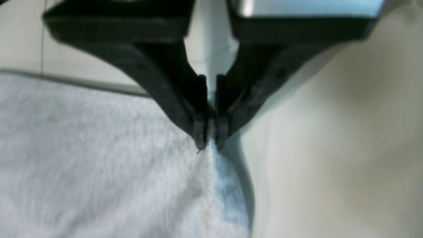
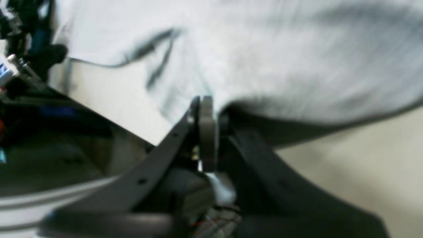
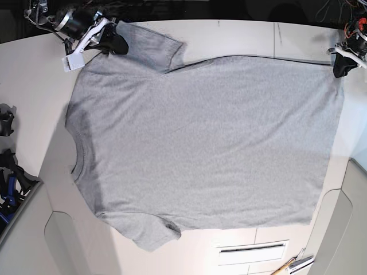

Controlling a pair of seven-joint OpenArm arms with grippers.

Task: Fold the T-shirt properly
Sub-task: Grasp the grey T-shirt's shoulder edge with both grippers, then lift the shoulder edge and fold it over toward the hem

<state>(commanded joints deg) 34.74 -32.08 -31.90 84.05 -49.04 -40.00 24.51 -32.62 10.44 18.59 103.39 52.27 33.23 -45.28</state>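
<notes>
The near shoulder edge will be let go on the T-shirt's upper chest, just in from its neck (image 3: 118, 137), by my right gripper.
The heather-grey T-shirt (image 3: 200, 137) lies spread flat, plain side up, on the white table (image 3: 241, 37). Its neck (image 3: 77, 154) points to the left and its hem to the right. My right gripper (image 3: 117, 43) is at the top left, shut on the shirt at the near sleeve's shoulder edge. In the right wrist view its jaws (image 2: 206, 102) pinch the grey fabric (image 2: 264, 59). My left gripper (image 3: 343, 69) is at the top right, shut on the near hem corner. The left wrist view shows it (image 1: 211, 137) closed on the shirt's edge (image 1: 99, 165).
A white slotted panel (image 3: 252, 250) and a small wooden-handled tool (image 3: 292, 264) lie at the bottom right. Black gear (image 3: 7, 120) stands at the left table edge. The table's near side lies just behind both grippers.
</notes>
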